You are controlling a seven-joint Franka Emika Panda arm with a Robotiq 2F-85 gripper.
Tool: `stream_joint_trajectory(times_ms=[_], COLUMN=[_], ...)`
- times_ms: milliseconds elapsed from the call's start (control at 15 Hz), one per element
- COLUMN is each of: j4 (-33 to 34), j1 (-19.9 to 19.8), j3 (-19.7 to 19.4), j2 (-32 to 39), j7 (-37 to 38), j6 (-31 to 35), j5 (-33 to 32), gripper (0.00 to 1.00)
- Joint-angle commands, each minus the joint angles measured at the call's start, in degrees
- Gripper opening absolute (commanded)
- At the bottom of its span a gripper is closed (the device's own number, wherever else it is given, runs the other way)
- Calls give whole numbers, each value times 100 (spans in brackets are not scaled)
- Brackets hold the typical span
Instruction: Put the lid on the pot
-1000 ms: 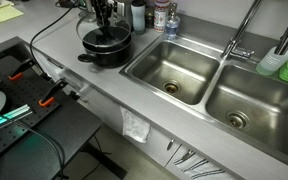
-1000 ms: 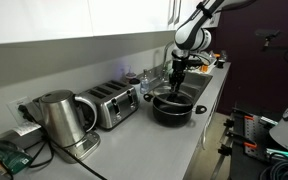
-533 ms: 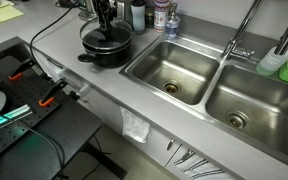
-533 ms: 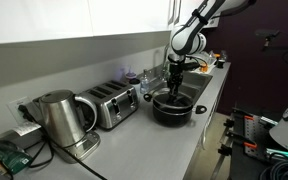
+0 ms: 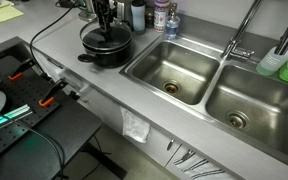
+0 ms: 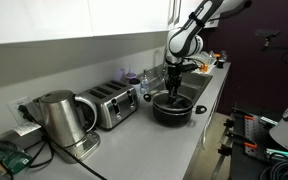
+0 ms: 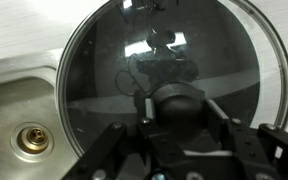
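Note:
My gripper is going to set the glass lid down level on the rim of the black pot (image 5: pixel 108 40) beside the sink.
The black pot (image 5: pixel 110 56) stands on the counter just left of the sink; it also shows in an exterior view (image 6: pixel 172 112). The glass lid (image 5: pixel 106 39) with its metal rim sits level over the pot's mouth; I cannot tell if it rests on the rim. It also shows in an exterior view (image 6: pixel 171 98). In the wrist view the lid (image 7: pixel 114 60) fills the picture, and its dark knob (image 7: pixel 179 98) sits between my fingers. My gripper (image 7: pixel 179 108) is shut on the knob and reaches straight down, as both exterior views show (image 5: pixel 104 28) (image 6: pixel 173 86).
A steel double sink (image 5: pixel 174 72) with a faucet (image 5: pixel 239 35) lies beside the pot; its drain (image 7: pixel 31 142) shows in the wrist view. Bottles (image 5: pixel 149 15) stand behind the pot. A toaster (image 6: pixel 109 105) and a kettle (image 6: pixel 54 120) stand further along the counter.
The arm has shifted slightly over the pot with the lid still in its grip. The pot has not moved.

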Motion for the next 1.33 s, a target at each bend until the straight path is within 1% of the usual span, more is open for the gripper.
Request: stream_joint_trajectory(times_ms=[0,533,1267], j4=[274,330,-6], j1=[31,14,30], j3=[-11,-22,-50], j2=[128,209,-24], j7=[231,249,265], j6=[-247,-299,-130], j5=[-163,-152,-192], gripper=[26,26,26])
